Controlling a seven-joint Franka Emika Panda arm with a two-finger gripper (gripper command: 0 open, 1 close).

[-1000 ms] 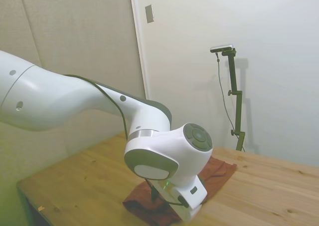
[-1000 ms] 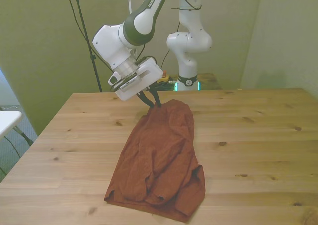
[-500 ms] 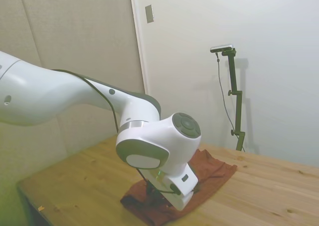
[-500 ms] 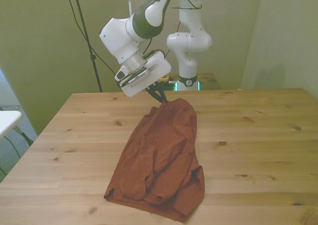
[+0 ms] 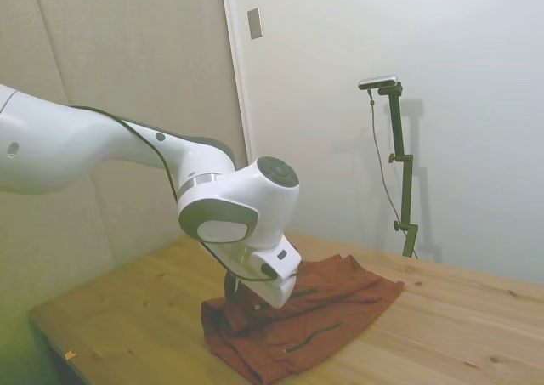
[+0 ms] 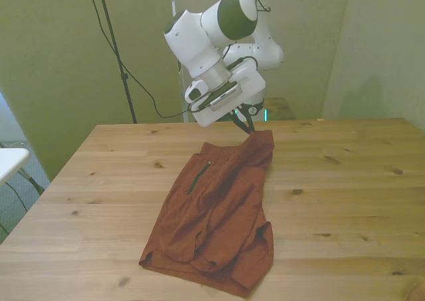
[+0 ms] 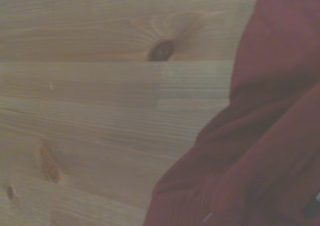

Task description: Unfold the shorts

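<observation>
Next, I let go of the shorts' corner, now held just above the tabletop, on the bare wood [image 5: 189, 301] beside the crumpled shorts, toward the base of my arm.
The rust-brown shorts [image 6: 219, 214] lie crumpled along the wooden table [image 6: 345, 181], stretching from the near edge toward the far side. My gripper [image 6: 248, 129] is shut on the far corner of the shorts and holds it a little above the tabletop. A dark pocket slit [image 6: 198, 175] shows on the opened-out part. In the side view the shorts [image 5: 314, 321] spread out below the arm's hand, and a dark finger shows just left of it. The wrist view shows a fold of the shorts [image 7: 265, 151] over bare wood.
A dark knot [image 7: 161, 50] marks the table under the wrist. Bare wood [image 6: 113, 175] lies on the front view's left of the shorts, and more of it [image 6: 352, 234] on the right. A black tripod pole [image 6: 116, 55] stands behind the table.
My gripper has carried the held corner toward the front view's right and farther back. The upper layer of the shorts has pulled open, showing a pocket slit.
</observation>
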